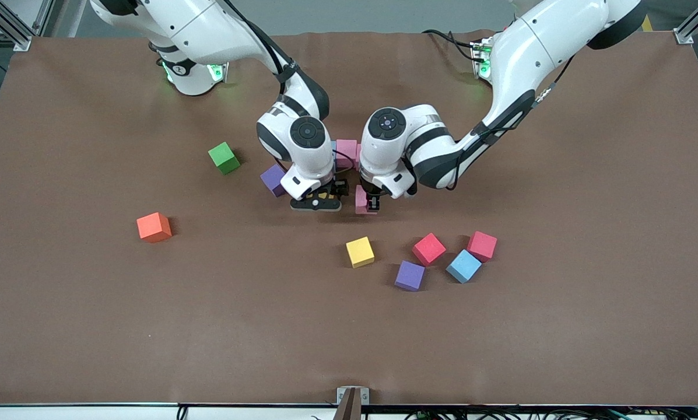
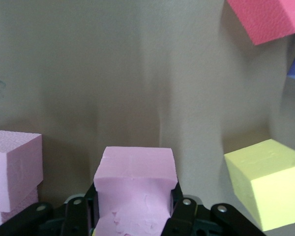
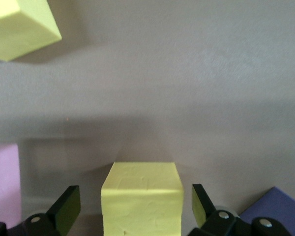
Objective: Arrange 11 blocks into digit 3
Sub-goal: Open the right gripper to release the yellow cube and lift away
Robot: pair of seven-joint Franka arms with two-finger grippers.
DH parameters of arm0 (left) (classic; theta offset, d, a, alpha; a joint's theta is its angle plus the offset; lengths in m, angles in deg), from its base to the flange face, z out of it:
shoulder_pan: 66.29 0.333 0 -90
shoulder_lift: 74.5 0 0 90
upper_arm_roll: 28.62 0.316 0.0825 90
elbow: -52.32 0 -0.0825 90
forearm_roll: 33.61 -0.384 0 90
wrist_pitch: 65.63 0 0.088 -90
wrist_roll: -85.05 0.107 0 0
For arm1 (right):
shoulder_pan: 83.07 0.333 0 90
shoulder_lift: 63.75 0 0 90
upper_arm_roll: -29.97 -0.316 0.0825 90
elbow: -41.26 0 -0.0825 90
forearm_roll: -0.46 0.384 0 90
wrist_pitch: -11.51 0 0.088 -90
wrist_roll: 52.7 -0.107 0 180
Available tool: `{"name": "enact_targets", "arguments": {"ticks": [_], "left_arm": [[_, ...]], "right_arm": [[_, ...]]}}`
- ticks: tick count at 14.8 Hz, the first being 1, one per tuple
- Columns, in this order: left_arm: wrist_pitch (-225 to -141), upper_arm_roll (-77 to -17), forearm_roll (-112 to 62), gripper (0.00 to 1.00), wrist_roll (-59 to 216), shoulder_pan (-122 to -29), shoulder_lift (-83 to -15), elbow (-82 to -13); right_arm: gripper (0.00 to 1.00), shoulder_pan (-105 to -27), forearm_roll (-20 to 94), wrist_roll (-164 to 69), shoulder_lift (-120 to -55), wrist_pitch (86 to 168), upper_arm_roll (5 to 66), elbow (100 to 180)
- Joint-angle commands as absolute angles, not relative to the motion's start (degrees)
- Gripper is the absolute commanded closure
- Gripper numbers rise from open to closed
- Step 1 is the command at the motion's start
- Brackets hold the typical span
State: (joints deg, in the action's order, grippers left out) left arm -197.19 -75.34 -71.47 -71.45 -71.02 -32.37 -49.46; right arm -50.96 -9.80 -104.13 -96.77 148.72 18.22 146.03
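Observation:
Next, I release the pink block, now low over the table's middle, from my left gripper on the table [image 1: 341,196], against the yellow block that is under my right gripper.
My left gripper [image 1: 367,205] [image 2: 135,196] is shut on a pink block [image 2: 135,172], low over the table's middle. Beside it my right gripper [image 1: 316,201] [image 3: 135,206] is open astride a yellow block [image 3: 141,196], with a gap at each finger. More blocks sit around them: a pink one [image 1: 346,153] and a purple one [image 1: 273,179] by the wrists. Nearer the camera lie a yellow one [image 1: 360,252], a red one [image 1: 428,248], a pink one [image 1: 481,245], a light blue one [image 1: 463,265] and a purple one [image 1: 410,275]. The arms hide any blocks beneath them.
A green cube [image 1: 224,157] and an orange cube [image 1: 154,227] sit apart toward the right arm's end of the brown table [image 1: 588,321]. The two wrists hang close together over the middle.

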Motion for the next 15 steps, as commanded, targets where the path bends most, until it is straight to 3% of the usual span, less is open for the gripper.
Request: {"name": "enact_targets", "arguments": {"ticks": [1, 15], "left_arm": [[-198.34, -74.67, -71.84, 0.51, -75.35, -72.53, -32.05, -49.37], [-200.2, -67.12, -70.0, 0.51, -77.55, -82.45, -29.59, -47.53]], "right_arm": [[0.0, -53.71, -10.44, -102.27, -96.1, 145.99, 17.67, 145.24], [0.0, -69.62, -10.7, -100.6, -89.42, 136.76, 17.93, 144.18]]}}
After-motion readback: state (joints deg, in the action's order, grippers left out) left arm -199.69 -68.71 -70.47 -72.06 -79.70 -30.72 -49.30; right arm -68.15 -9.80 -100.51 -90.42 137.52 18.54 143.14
